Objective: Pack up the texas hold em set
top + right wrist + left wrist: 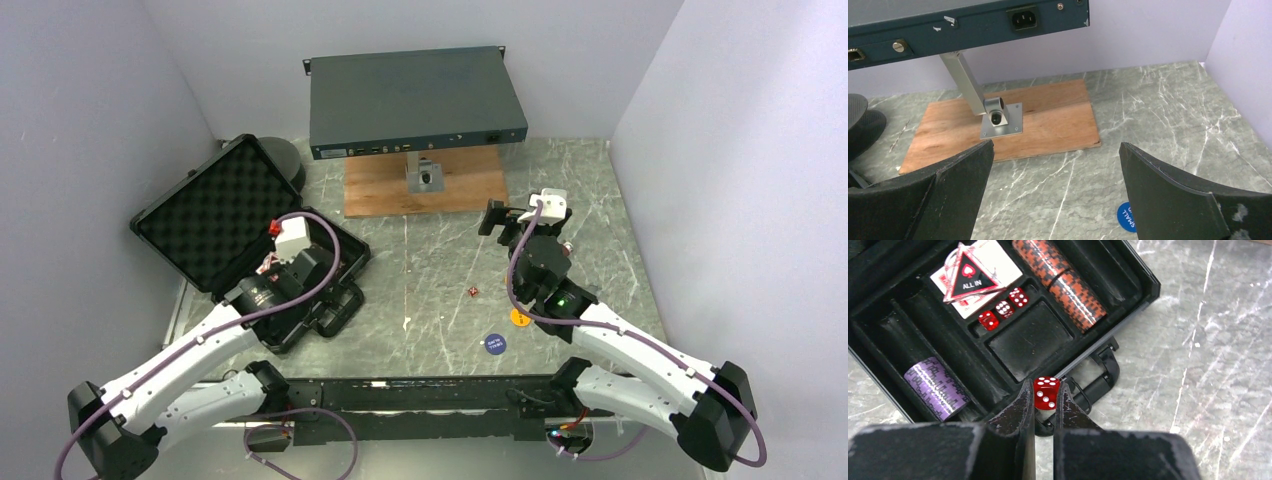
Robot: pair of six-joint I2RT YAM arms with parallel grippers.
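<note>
The empty square slot (pixel 305 291) (pixel 1019 339) sits beside the three red dice. Next, I let go of the red die, now above the case's front edge, there with my left gripper.
The black briefcase (pixel 200 215) lies open at the left, its foam lid leaning back. Its tray (pixel 1023 342) holds a white card deck with an "ALL IN" triangle (pixel 973 277), three red dice (pixel 1004 308), a brown chip roll (pixel 1068 282) and a purple chip roll (pixel 935 387). My left gripper (pixel 1047 390) is shut on a red die (pixel 1047 392) above the case's front edge by the handle (pixel 1103 375). On the table lie one more red die (pixel 474 291), an orange disc (pixel 519 317) and a blue disc (pixel 494 343). My right gripper (pixel 1055 190) hangs open and empty above the table.
A big flat grey metal box (pixel 415 100) stands on a metal post over a wooden board (pixel 425 185) at the back. A black round spool (pixel 285 160) sits behind the case lid. Pale walls close in the left, back and right sides.
</note>
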